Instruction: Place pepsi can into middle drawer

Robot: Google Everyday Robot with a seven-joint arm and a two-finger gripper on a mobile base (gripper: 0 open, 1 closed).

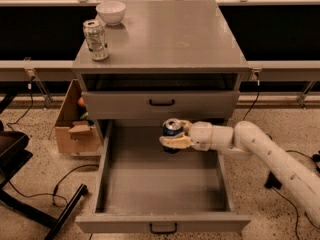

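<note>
My gripper is to go to the middle drawer's bottom (147,178), about halfway between its back and front panel. It will let go of the pepsi can, still hanging above the drawer floor, there.
My gripper (175,136) is shut on the pepsi can (171,129), a dark blue can with a silver top, held upright. It hangs over the back middle of the open middle drawer (165,219), a wide grey tray pulled far out with a small black handle on its front panel. My white arm (260,151) reaches in from the right. The can is above the drawer floor and does not touch it.
The upper grey drawer (161,103) is shut beneath the tabletop. A silver-and-pale-green can (95,39) stands on the tabletop's front left, and a white bowl (111,11) on its back left. A cardboard box (75,124) sits left of the cabinet. Cables and a black chair base (30,199) lie on the floor at left.
</note>
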